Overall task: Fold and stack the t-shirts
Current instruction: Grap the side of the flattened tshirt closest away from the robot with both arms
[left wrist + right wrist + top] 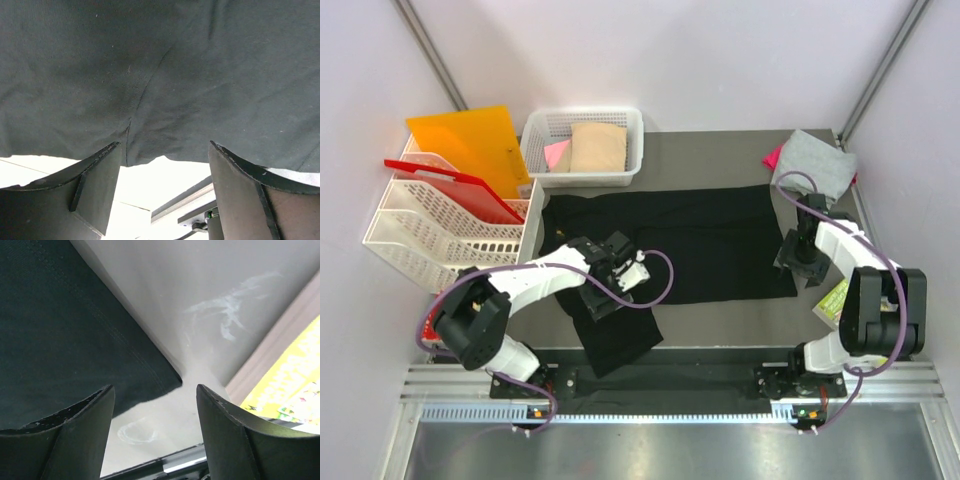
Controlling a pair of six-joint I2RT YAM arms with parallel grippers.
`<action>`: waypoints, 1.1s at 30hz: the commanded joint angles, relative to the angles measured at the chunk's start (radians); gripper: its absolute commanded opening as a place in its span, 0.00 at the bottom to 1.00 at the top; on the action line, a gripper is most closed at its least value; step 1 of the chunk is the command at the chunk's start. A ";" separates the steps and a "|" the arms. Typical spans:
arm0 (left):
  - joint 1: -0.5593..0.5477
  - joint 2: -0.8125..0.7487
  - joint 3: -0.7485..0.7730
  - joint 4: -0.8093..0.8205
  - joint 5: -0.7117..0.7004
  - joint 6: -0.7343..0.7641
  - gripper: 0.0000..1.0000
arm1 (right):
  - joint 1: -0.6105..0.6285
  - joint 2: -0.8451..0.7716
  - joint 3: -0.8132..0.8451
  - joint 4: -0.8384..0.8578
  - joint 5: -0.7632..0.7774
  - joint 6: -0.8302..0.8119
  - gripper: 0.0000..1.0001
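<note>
The end of the black t-shirt's sleeve hangs crooked over the table's near edge. My left gripper should pinch the sleeve's middle (609, 330) and pull it outward, further onto the table, before folding.
A large black t-shirt (705, 240) lies spread flat across the table, one part (618, 340) reaching down towards the near edge. My left gripper (610, 272) hovers over its left portion, open. In the left wrist view the black cloth (160, 75) fills the upper frame, its edge just past the open gripper (165, 143), with nothing between the jaws. My right gripper (798, 262) stands open at the shirt's near right corner (172, 380), which lies just ahead of the gripper (155, 386). A grey t-shirt (815, 165) lies at the back right. A tan one (598, 147) sits in the basket.
A white basket (582, 178) stands at the back, with a pink cloth (557, 152) in it. Another pink piece (773, 157) peeks from under the grey shirt. White racks (440, 235) with an orange sheet (470, 145) stand at the left. A colourful booklet (835, 300) lies at the right.
</note>
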 commanded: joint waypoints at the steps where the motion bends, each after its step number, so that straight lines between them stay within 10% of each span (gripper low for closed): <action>1: 0.002 0.013 -0.011 0.014 -0.029 -0.039 0.76 | -0.008 0.039 0.010 0.046 -0.037 0.013 0.66; 13: 0.002 0.149 -0.025 -0.006 -0.015 -0.030 0.71 | -0.008 0.077 0.026 0.068 -0.068 0.016 0.65; 23: 0.002 0.230 0.058 -0.029 0.008 -0.035 0.03 | -0.008 0.095 -0.005 0.100 -0.064 0.011 0.61; 33: 0.043 0.198 0.174 -0.121 0.008 -0.012 0.00 | -0.007 0.151 -0.006 0.137 -0.094 0.024 0.43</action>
